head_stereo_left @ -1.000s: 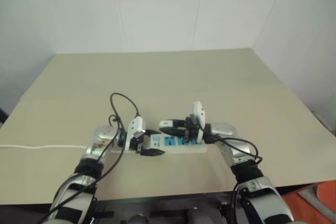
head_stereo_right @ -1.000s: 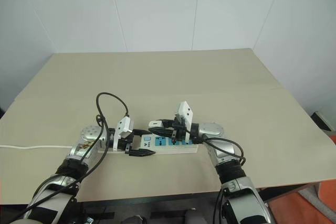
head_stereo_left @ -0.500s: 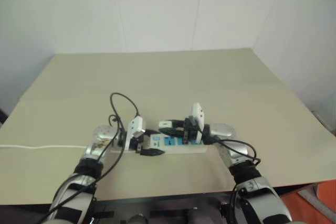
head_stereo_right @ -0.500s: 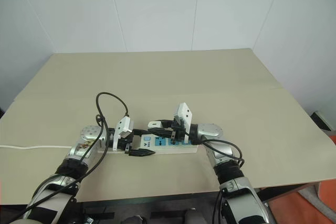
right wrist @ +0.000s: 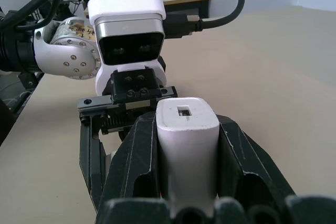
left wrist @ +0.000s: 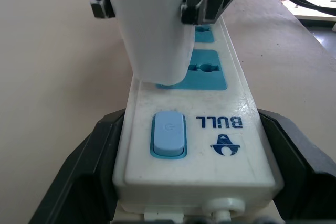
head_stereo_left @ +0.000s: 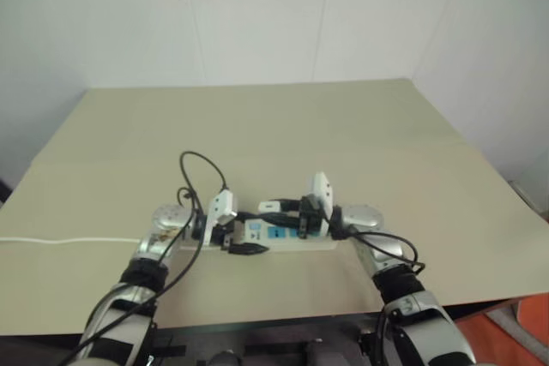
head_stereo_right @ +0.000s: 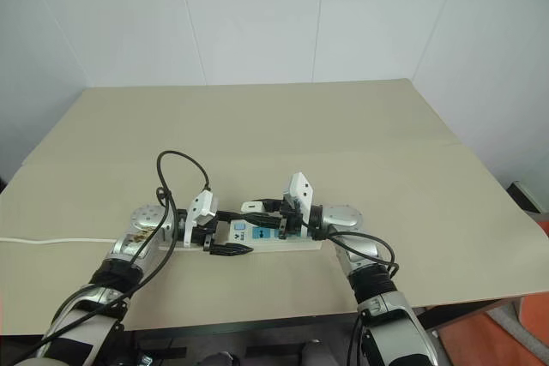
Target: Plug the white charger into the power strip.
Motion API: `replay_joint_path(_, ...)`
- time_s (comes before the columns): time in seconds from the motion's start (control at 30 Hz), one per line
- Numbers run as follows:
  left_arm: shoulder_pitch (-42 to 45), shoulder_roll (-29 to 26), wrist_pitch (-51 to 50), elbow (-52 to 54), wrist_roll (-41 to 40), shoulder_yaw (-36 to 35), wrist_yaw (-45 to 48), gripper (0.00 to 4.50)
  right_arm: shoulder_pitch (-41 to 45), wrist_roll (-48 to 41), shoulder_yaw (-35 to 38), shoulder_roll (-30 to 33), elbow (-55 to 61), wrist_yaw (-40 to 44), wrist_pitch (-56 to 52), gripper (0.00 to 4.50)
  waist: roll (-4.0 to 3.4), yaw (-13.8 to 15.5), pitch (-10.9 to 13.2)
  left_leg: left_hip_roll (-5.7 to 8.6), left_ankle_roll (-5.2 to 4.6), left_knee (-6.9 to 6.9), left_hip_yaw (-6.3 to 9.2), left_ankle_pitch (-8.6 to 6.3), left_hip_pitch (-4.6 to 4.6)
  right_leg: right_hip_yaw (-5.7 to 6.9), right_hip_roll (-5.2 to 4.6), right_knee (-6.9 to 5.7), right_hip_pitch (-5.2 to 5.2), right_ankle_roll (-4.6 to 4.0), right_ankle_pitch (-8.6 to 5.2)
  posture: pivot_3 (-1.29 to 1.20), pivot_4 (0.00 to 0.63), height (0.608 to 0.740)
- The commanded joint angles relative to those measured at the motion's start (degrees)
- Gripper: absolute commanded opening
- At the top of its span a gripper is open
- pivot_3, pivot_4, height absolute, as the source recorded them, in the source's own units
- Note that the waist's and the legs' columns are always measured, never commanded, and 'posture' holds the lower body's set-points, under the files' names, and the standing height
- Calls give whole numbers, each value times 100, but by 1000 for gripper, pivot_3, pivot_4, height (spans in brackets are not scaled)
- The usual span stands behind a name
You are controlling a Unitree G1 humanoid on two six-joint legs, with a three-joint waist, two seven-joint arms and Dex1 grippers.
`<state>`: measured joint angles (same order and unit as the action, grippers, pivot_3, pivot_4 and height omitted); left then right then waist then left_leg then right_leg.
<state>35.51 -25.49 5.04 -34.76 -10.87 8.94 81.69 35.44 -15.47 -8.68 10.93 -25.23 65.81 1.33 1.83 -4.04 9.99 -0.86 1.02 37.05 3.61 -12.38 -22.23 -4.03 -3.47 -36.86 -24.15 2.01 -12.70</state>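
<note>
The white charger will be standing in the first blue socket (head_stereo_left: 276,227) beside the power strip's blue switch when my right gripper lets go of it. The charger now leans a little at that socket.
The power strip (left wrist: 231,145) lies along the near part of the table, with my left gripper (left wrist: 189,121) shut on its switch end, one black finger on each long side. My right gripper (right wrist: 186,121) is shut on the white charger (right wrist: 186,145) and holds it from the opposite side. The charger's (left wrist: 152,30) lower end meets the first blue socket (left wrist: 202,72) beside the blue switch (left wrist: 169,132). It leans a little, and its prongs are hidden. In the right eye view both grippers meet over the strip's (head_stereo_right: 296,243) left half.
The strip's thin white cord (head_stereo_right: 51,241) runs left off the beige table (head_stereo_right: 343,135). A black cable (head_stereo_right: 176,165) loops above my left wrist. White walls close off the back, and the table's front edge lies just below the strip.
My right forearm has sunk slightly while the charger stays over the same socket. The left gripper and the strip have not moved.
</note>
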Motion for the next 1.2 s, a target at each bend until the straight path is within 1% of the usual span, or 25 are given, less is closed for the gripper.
replay_joint_path(0.03, -40, -148, -40, 18, 135, 106, 100, 3307, 11, 177, -49, 11, -258, -10, 364, 1101, 0, -2, 0, 0, 0, 0, 0, 0, 2, 0, 0, -1, 1, 0, 0, 0, 150, 740)
replay_joint_path(0.17, -71, -203, -59, 63, 119, 88, 109, 3307, -29, 274, -26, 185, -529, 103, 606, 1101, 1, -3, -1, -2, 0, 0, 0, 0, 8, 0, 2, -2, 6, 1, 0, 0, 150, 740)
replay_joint_path(0.43, -158, -317, -86, 149, 73, 90, 54, 3307, -30, 299, 15, 883, -888, 492, 685, 1101, 1, 39, -1, 0, 0, -1, 0, 0, 7, 0, 0, 1, 10, 0, 0, 0, 150, 740)
replay_joint_path(0.8, -171, -385, -84, 172, 4, 133, -27, 3307, -30, 301, -61, 1340, -1188, 736, 557, 1101, 4, 112, -2, 0, 0, 0, 0, 0, 9, 0, 0, 4, 14, 0, 0, 0, 150, 740)
replay_joint_path(1.03, -208, -412, -98, 211, -40, 177, -84, 3307, -179, 240, -164, 1535, -1106, 776, 382, 1101, 5, 150, -4, 0, 0, 0, 0, 0, 10, 0, 0, 5, 15, 0, -1, 0, 150, 740)
replay_joint_path(1.2, -202, -410, -94, 210, -51, 196, -90, 3307, -104, 287, -350, 1389, -999, 680, 312, 1101, 8, 151, -6, 0, 0, -1, 0, 0, 11, 1, 0, 7, 18, 0, -1, 0, 150, 740)
